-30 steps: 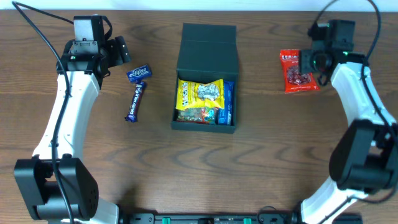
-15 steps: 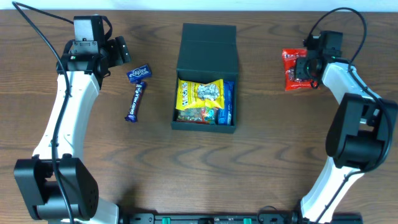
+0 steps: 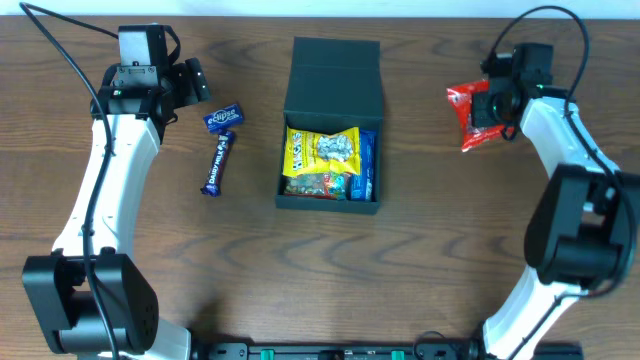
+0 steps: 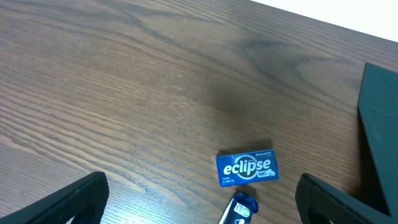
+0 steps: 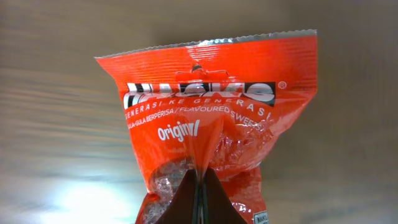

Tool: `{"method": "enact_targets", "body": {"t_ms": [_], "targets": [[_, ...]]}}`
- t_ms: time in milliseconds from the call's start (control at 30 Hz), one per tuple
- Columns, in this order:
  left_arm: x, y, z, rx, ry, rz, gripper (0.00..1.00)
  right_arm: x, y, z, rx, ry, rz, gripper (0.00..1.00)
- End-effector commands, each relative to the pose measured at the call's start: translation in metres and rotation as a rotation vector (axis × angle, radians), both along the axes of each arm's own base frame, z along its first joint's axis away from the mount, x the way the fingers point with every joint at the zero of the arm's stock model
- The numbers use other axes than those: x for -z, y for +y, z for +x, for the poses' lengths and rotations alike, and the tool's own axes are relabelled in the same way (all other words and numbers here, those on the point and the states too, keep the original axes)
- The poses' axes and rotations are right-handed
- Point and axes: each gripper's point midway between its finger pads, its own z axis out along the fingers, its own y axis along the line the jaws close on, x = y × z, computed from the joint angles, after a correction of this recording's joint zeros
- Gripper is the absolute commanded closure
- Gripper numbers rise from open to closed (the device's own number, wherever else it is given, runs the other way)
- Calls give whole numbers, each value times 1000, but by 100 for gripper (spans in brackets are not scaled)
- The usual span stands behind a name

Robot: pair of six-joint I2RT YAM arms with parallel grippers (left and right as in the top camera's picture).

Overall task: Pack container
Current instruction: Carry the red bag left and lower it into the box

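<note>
Next, I drop the red sweets packet, now lifted and tilted, with my right gripper on top of the yellow packet (image 3: 320,151) inside the dark teal container.
The dark teal container (image 3: 333,75) stands mid-table with its flap lid folded back; a yellow packet (image 3: 322,150) and a blue packet (image 3: 364,165) lie inside. My right gripper (image 3: 487,104) is shut on a red sweets packet (image 3: 468,115) at the right; in the right wrist view the fingertips (image 5: 200,186) pinch a fold of the red packet (image 5: 211,118), which is lifted and tilted. My left gripper (image 3: 188,82) hangs open above the table at the left, fingers (image 4: 74,199) wide apart. A blue Eclipse mints box (image 4: 247,168) and a blue bar (image 3: 217,163) lie near it.
The container's edge (image 4: 379,137) shows at the right of the left wrist view. Black cables arc over both arms at the back corners. The wood table (image 3: 320,270) reaches to its front edge.
My right gripper came down onto the red packet, shut on it and lifted it, so the packet now tilts and sits slightly further left. The left arm has not moved.
</note>
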Motion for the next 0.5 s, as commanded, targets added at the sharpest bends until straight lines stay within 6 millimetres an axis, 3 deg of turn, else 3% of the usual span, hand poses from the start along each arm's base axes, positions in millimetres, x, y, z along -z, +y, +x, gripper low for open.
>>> {"method": "enact_targets", "body": {"t_ms": [0,100,167,300,467], "targets": [[-16,1,2,14,-34,14,3,-101,75,-2,-348,-248,83,99],[-16,1,2,14,-35,14,3,-157,145,-27,-594,-377,201,99],[-16,1,2,14,-34,14,3,-171,181,-43,-698,-397,267,99],[-16,1,1,15,-32,14,3,-168,237,-74,-878,-356,392,99],[-15,1,1,15,-31,15,3,-127,273,-91,-1005,-251,418,99]]}}
